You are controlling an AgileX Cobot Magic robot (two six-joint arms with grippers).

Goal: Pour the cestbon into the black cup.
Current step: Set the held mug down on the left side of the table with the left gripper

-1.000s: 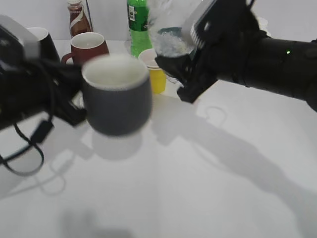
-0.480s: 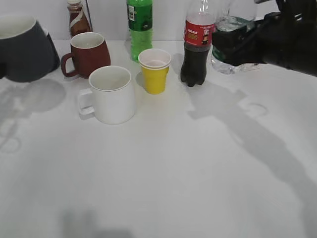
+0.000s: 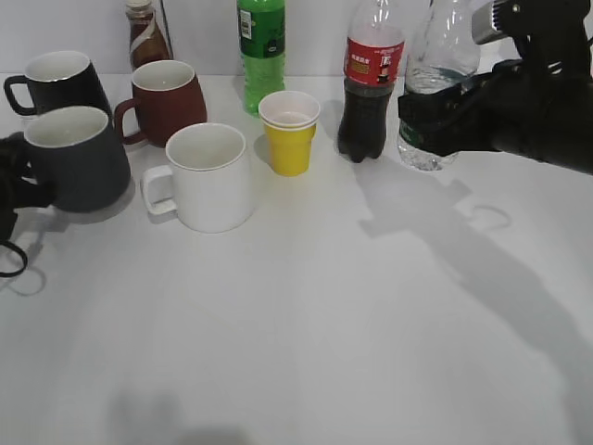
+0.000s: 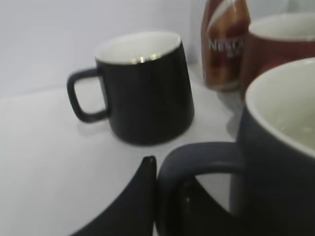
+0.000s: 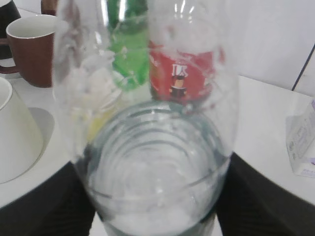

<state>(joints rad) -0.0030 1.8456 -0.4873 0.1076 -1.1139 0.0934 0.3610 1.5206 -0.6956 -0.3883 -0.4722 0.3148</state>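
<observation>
Next, my right gripper releases the cestbon, now upright beside the cola bottle, on the open table [image 3: 394, 224] in front of the cola bottle.
The black cup [image 3: 79, 162], a large charcoal-grey mug, is held upright just above the table at its left edge. My left gripper [image 3: 14, 181] is shut on its loop handle. In the left wrist view one finger [image 4: 135, 201] presses the outside of the handle [image 4: 197, 157] and the mug body [image 4: 280, 162] fills the right. The cestbon [image 3: 443, 46], a clear bottle with some water, is held upright at the back right beside the cola bottle [image 3: 371, 83]. My right gripper [image 3: 434, 116] is shut round its lower part. In the right wrist view the cestbon [image 5: 157, 123] fills the middle, with a finger [image 5: 34, 201] on each side.
A glossy black mug [image 3: 60, 82], a reddish-brown mug [image 3: 167, 97], a white mug [image 3: 208, 176] and a yellow paper cup [image 3: 290, 132] stand between the two arms. A green soda bottle [image 3: 258, 46] and a brown coffee bottle [image 3: 146, 32] stand at the back. A small white box [image 5: 305, 147] lies right of the cestbon.
The black cup has moved from mid-table to the left edge and come down. The cestbon has swung back from tilted near the cup to upright beside the cola bottle.
</observation>
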